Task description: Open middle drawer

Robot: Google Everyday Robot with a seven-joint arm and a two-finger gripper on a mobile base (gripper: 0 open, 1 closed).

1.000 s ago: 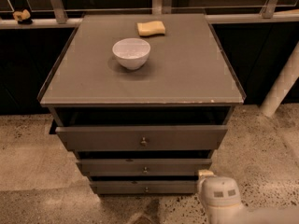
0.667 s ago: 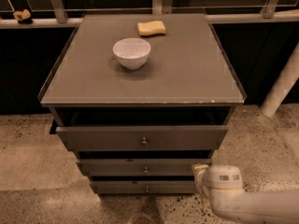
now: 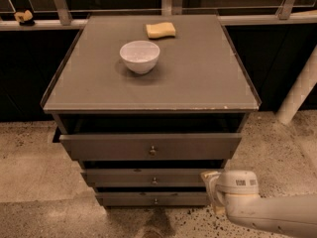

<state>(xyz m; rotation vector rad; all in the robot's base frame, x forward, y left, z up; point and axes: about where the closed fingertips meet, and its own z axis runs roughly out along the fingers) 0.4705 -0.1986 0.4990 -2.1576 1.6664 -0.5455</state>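
Observation:
The fingers of my gripper need to close on the top edge of the middle drawer (image 3: 192, 170), between the drawer's knob and the end nearest the white post.
The grey cabinet (image 3: 148, 90) has three drawers. The middle drawer (image 3: 124, 177) is a slim grey front with a small round knob (image 3: 154, 181), and it sits nearly flush. The taller top drawer (image 3: 109, 147) above it is pulled out a little. The lowest drawer (image 3: 129, 199) is shut. My gripper (image 3: 210, 190) is at the end of the white arm (image 3: 262, 212) that comes in from the lower right. It is in front of the right end of the middle and lowest drawers, well right of the knob.
A white bowl (image 3: 140, 56) and a yellow sponge (image 3: 160, 30) sit on the cabinet top. A white post (image 3: 299, 90) stands at the right. The floor (image 3: 29, 182) is speckled stone, and a railing runs behind the cabinet.
The arm has moved up and left from the lower right corner, closer to the right end of the drawers. The drawers have not moved.

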